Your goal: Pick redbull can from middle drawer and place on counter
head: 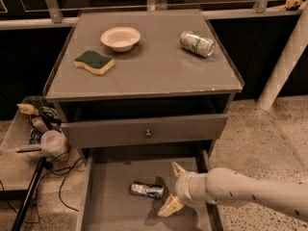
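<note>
Next, I grip the end of the redbull can [158,191] nearest the white arm, leaving its far end sticking out.
The redbull can [147,190], slim and silver with blue patches, lies on its side on the flat bottom of the pulled-out middle drawer [110,201]. My gripper [174,189] is in the drawer just right of the can, open, with one cream finger [177,169] above and one [169,207] below, the can just left of the gap between them. The white arm comes in from the lower right. The counter [144,66] is the grey top of the cabinet above.
On the counter lie a white bowl [120,38], a green and yellow sponge [94,62] and a fatter silver can with green markings [197,43]. A shut drawer front with a round knob [148,134] is above the open drawer. A clutter bin [36,129] and cables stand at the left.
</note>
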### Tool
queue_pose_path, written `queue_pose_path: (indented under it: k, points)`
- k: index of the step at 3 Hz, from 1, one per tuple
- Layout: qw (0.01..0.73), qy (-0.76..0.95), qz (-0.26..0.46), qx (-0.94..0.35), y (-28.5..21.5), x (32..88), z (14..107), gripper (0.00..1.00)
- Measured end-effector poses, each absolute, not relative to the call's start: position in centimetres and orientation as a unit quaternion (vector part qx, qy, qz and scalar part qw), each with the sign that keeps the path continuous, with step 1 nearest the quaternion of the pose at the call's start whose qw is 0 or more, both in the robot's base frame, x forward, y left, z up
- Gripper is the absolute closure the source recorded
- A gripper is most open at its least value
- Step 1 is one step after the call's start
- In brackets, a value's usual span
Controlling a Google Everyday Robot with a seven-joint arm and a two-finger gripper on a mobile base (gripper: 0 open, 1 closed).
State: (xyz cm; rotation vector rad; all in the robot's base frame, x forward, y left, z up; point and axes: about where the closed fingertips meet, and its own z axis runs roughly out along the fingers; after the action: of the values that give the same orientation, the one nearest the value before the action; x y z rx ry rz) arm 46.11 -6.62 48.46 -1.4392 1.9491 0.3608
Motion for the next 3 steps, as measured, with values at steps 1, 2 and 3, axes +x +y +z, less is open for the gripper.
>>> queue_pose_path:
  k: [1, 2, 3]
  points:
    - [0.339, 0.741, 0.155, -0.559, -5.7, 46.3, 46.6, 0.0]
    - [0.337, 0.737, 0.17, -0.56, -5.5, 46.7, 44.2, 0.0]
    - [0.34, 0.733, 0.192, -0.557, -5.3, 47.1, 42.0, 0.0]
